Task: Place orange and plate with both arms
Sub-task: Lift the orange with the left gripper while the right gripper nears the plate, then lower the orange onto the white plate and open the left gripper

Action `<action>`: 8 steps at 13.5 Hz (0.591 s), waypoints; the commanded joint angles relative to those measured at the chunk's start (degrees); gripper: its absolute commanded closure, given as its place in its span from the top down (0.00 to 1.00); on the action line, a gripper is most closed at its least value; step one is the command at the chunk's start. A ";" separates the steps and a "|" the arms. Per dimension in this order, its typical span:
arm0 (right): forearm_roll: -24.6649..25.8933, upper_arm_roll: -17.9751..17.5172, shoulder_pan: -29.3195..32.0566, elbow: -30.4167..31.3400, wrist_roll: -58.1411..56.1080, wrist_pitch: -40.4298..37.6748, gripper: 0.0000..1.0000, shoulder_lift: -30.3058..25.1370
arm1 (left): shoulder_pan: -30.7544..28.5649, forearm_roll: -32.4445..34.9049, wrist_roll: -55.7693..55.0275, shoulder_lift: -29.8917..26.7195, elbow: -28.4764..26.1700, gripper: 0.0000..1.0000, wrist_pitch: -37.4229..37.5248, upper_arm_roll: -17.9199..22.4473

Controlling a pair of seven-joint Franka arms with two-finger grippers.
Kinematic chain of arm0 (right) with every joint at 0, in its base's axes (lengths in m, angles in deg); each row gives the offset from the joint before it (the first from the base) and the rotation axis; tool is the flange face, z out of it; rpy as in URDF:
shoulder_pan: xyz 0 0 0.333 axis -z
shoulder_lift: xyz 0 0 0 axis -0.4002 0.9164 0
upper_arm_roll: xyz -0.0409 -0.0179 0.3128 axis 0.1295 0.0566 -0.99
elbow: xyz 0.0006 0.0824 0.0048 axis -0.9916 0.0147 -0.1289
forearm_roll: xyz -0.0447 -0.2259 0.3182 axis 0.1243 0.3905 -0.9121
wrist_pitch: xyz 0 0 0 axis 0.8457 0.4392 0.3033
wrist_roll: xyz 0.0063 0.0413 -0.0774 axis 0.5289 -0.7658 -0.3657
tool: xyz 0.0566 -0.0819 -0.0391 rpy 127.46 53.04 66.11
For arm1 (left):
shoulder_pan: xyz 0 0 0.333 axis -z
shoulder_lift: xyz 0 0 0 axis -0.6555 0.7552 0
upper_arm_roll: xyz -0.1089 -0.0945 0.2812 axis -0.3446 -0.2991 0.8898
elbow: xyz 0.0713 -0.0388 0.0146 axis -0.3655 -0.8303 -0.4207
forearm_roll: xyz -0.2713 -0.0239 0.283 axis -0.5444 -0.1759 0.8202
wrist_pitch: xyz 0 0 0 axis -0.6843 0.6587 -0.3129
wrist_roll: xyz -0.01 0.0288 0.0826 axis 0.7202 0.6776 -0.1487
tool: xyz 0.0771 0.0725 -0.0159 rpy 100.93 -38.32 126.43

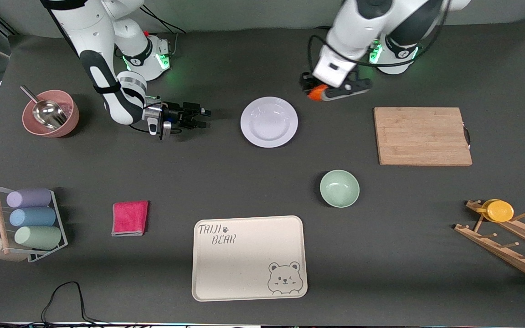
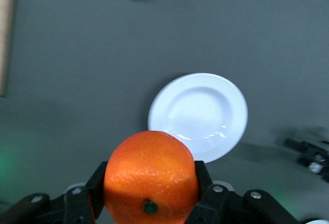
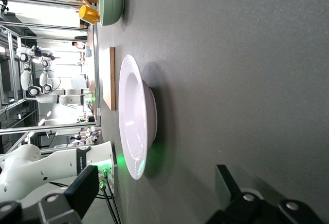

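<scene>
My left gripper should put the orange down in the middle of the white plate (image 1: 267, 125) (image 2: 199, 113).
The orange (image 1: 315, 93) is gripped in my left gripper (image 1: 318, 91), which is in the air over bare table beside the plate's rim, toward the left arm's end. In the left wrist view the orange (image 2: 150, 178) sits between the two dark fingers (image 2: 96, 190), stem end showing. The white plate (image 1: 269, 121) lies flat on the table; it also shows in the left wrist view (image 2: 198, 115). My right gripper (image 1: 202, 117) is open and empty, low by the table, level with the plate on the side toward the right arm's end. The right wrist view shows the plate (image 3: 136, 116) edge-on ahead of the open fingers (image 3: 82, 188).
A wooden cutting board (image 1: 422, 135) lies toward the left arm's end. A mint-green bowl (image 1: 339, 188) and a cream bear tray (image 1: 249, 257) lie nearer the camera. Also present are a pink cloth (image 1: 130, 218), a pink bowl with scoop (image 1: 50, 114), a cup rack (image 1: 25, 223) and a wooden rack (image 1: 508, 237).
</scene>
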 commanded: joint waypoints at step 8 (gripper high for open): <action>-1.52 0.70 -0.03 -1.27 -2.82 -4.14 0.79 3.25 | 7.50 43.19 -43.20 36.46 2.82 0.00 -26.77 -5.40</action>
